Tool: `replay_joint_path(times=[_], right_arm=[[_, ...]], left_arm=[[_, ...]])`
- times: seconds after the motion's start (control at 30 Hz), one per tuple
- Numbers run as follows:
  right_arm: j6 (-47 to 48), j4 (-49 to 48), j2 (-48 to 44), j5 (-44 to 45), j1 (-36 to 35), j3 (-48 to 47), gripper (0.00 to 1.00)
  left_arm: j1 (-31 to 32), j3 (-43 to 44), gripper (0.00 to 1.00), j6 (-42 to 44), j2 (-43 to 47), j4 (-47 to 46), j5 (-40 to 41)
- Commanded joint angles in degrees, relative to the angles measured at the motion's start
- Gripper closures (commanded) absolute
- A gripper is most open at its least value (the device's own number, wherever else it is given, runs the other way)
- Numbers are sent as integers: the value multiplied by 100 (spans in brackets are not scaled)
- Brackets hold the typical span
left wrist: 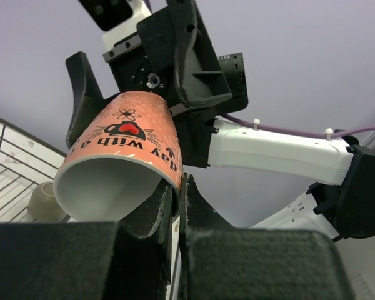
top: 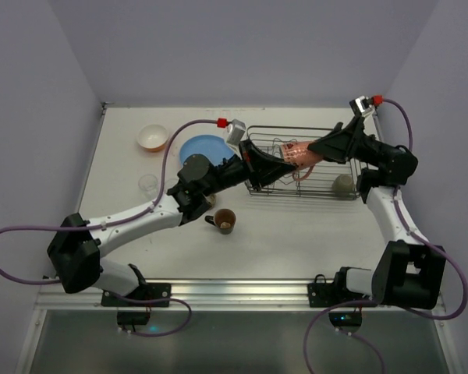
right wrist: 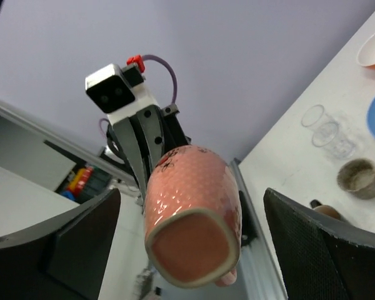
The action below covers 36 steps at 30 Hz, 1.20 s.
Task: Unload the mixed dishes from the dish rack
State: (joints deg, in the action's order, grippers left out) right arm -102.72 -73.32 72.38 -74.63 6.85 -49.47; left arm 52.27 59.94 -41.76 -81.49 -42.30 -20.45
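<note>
Next, I set the pink mug, which hangs above the dish rack now, on the table [top: 188,226] next to the brown mug's handle with my left gripper.
A pink mug [top: 299,153] with black lettering hangs above the dish rack [top: 274,189]. My left gripper [top: 283,161] is shut on the mug's rim, one finger inside it, as the left wrist view [left wrist: 180,187] shows. My right gripper [top: 317,149] is open, its fingers spread wide on either side of the mug's base [right wrist: 194,240] without touching it. A beige mug [top: 342,184] lies in the rack's right end, also in the left wrist view [left wrist: 44,200].
On the table left of the rack are an orange bowl [top: 153,138], a blue plate [top: 205,148], a clear glass [top: 148,184] and a brown mug [top: 224,220]. An olive mug [right wrist: 361,178] stands beside the glasses [right wrist: 328,130].
</note>
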Motion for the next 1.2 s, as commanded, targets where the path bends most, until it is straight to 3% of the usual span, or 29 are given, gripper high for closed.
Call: replay_joint_path(times=[0.0,0.17,0.27,0.4,0.43,0.47,0.5,0.53,0.57,0.6,0.77,0.87,1.17], right_arm=[[-775,-2159,214,10,-17,-133,1],[-601,-2012,189,-165,53,-168,1],[-259,-1485,40,-236,333,-98,1],[303,-266,-188,-219,879,-1,1],[949,225,-381,-201,923,-36,1],[1512,952,-513,-166,949,-106,1],[3249,3292,-680,147,950,-237,1],[4433,4925,-1038,612,941,-891,1],[6411,7795,-1155,2148,784,-1306,1],[6892,8529,-1225,2798,643,-1667,1],[7361,9123,-1743,3455,510,-1820,1],[7573,9396,-1902,3648,431,-1794,1],[8372,10327,-1973,3797,97,-2136,1]], left_arm=[[73,0,100,317,344,-780,155],[73,-35,100,545,503,-595,348],[73,87,100,922,791,62,698],[73,517,100,1678,1232,2354,1515],[73,588,100,1871,1380,2802,1735],[73,719,100,1951,1451,3659,2285],[73,816,100,1996,1513,4112,2517],[73,904,100,2066,1618,4699,3015],[73,1088,100,2066,1671,5575,3255],[73,1177,100,2049,1741,5984,3449],[64,2265,100,1724,1663,9232,4592],[-49,2338,100,1548,1470,10300,4734],[-683,2303,100,2338,635,10806,3646]])
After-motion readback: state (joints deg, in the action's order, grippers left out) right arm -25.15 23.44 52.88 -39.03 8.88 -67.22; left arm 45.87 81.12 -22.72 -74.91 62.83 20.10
